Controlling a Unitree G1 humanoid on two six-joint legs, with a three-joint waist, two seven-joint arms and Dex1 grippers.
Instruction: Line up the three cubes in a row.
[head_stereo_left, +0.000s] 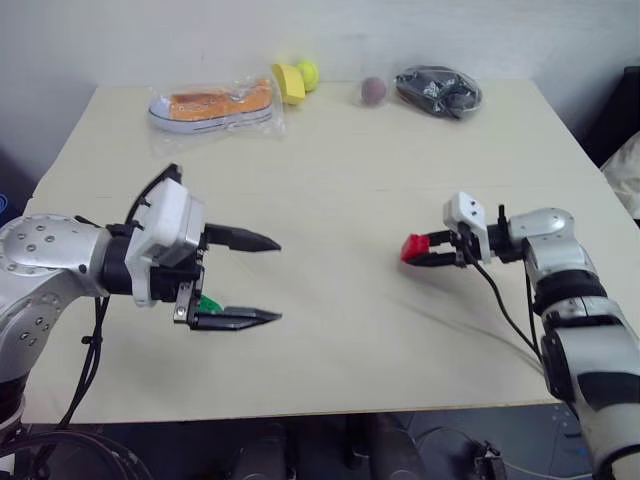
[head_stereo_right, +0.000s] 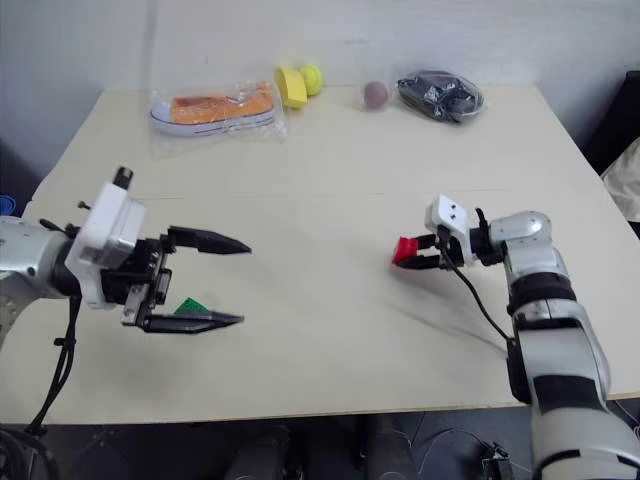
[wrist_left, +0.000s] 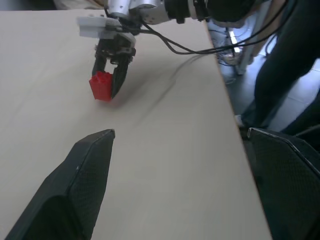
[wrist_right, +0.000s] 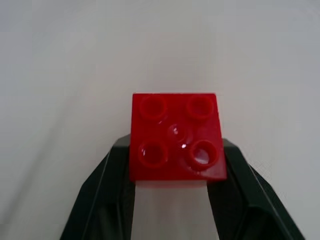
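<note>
My right gripper is going to put the red cube down on the bare tabletop (head_stereo_left: 400, 337) near the front edge of the table. The red cube is still low over the table.
The red cube (wrist_right: 175, 135) is a studded brick clamped between the black fingers of my right gripper (head_stereo_left: 422, 252), which is shut on it low over the right part of the table (head_stereo_left: 340, 190). In the left wrist view the same red cube (wrist_left: 101, 86) sits at that gripper's fingertips. My left gripper (head_stereo_left: 277, 280) stands open on the left, pointing right, with nothing between its fingers. The green cube (head_stereo_left: 209, 303) lies on the table beneath it, partly hidden by the lower finger. A yellow piece (head_stereo_left: 288, 82) lies at the far edge; it is not a cube.
Along the table's far edge lie a bagged orange-and-white shoe (head_stereo_left: 215, 105), a yellow-green ball (head_stereo_left: 308, 72), a dull pink ball (head_stereo_left: 373, 91) and a bagged black item (head_stereo_left: 438, 90). Bare tabletop spans the middle between my two grippers.
</note>
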